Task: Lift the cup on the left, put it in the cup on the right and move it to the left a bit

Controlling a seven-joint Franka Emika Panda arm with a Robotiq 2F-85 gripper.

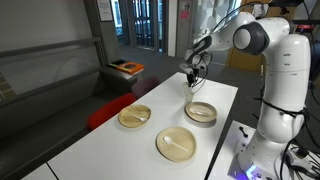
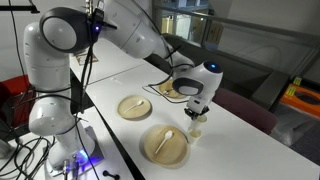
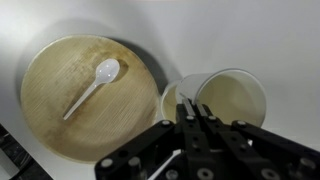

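Observation:
My gripper is going to let go of the nested paper cups on the bare table [image 1: 179, 102] [image 3: 238, 57], a little beyond the plate with the white spoon. It's too early for that now, as I still hold one cup above the other near the table's far side.
Two pale paper cups are under my gripper, one held up above the other. In the wrist view the smaller-looking cup [image 3: 172, 103] is on the left and the wider-looking cup [image 3: 235, 97] on the right, partly covering the smaller-looking one. My gripper [image 3: 190, 112] has its fingers shut together on a thin cup rim where the two overlap in that view; it is the wider-looking cup's rim. In both exterior views the gripper [image 1: 192, 74] [image 2: 197, 108] hangs straight down over the cups [image 2: 197, 126], near the table's far end in exterior view 1 and toward the near side in exterior view 2.
Three bamboo plates lie on the white table [image 1: 120, 150]: one with a white spoon [image 3: 92, 84] beside the cups [image 3: 60, 100] [image 2: 165, 143], and two more [image 2: 135, 106] [image 2: 172, 88]. An orange-topped box [image 1: 126, 68] stands beyond the table.

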